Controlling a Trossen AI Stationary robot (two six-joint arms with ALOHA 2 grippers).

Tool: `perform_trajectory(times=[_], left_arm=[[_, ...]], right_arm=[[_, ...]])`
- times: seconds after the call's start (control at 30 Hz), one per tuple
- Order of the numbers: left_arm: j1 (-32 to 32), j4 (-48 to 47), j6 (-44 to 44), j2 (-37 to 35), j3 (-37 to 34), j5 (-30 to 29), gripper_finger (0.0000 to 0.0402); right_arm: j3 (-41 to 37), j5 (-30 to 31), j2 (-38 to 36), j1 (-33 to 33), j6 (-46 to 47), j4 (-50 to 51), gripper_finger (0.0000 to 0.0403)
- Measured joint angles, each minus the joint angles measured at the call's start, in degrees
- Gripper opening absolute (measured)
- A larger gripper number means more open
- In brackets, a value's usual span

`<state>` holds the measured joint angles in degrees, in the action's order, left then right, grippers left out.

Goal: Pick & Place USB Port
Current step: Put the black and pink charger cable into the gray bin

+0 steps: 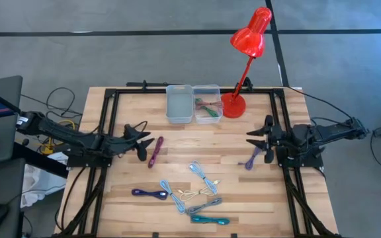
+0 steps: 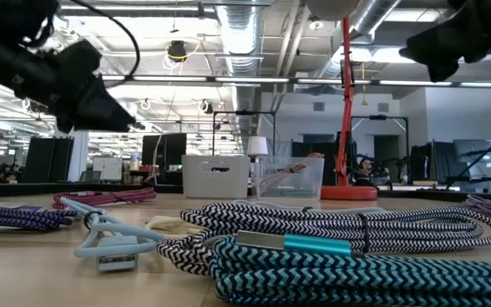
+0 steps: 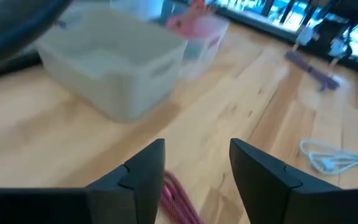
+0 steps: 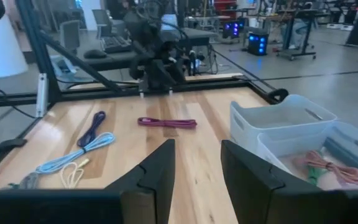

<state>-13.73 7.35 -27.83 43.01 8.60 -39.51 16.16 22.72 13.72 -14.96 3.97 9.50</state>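
I will close my left gripper on the middle of the coiled magenta USB cable (image 1: 156,151) (image 3: 184,210), so the cable's far loop is left sticking out past the fingers.
A coiled magenta USB cable (image 1: 155,151) lies flat on the wooden table just in front of my left gripper (image 1: 139,135). In the left wrist view that cable (image 3: 178,198) shows low between the open fingers of my left gripper (image 3: 194,149), which hangs above the table; I see no touch. At the table's right, my right gripper (image 1: 258,137) hangs open above the table, with nothing between its fingers in its wrist view (image 4: 197,146). A purple cable (image 1: 251,159) lies on the wood beside it. At the far middle stand a grey bin (image 1: 178,104) and a clear bin (image 1: 207,102).
The clear bin holds coloured cables (image 4: 322,165). A red desk lamp (image 1: 234,104) stands right of the bins. Several more coiled cables lie near the front edge: dark blue (image 1: 149,193), light blue (image 1: 204,175) and teal (image 1: 208,219). Bare wood lies between the grippers.
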Motion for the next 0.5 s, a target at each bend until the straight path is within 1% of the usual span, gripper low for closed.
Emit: perform_trajectory(times=[0.23,0.33,0.5], left_arm=[[2.7,0.0,-9.5,10.3,0.0,5.1,0.0186],[3.8,0.0,-11.5,14.2,0.0,6.9,0.0186],[5.6,0.6,-14.4,18.7,0.0,10.3,0.0186]], right_arm=[[-2.4,0.0,-4.3,-2.6,0.0,-1.2,0.0122],[-2.5,0.0,-5.2,-3.5,0.0,-1.0,0.0122],[-2.5,0.1,-5.6,-4.8,-0.9,-1.0,0.0122]])
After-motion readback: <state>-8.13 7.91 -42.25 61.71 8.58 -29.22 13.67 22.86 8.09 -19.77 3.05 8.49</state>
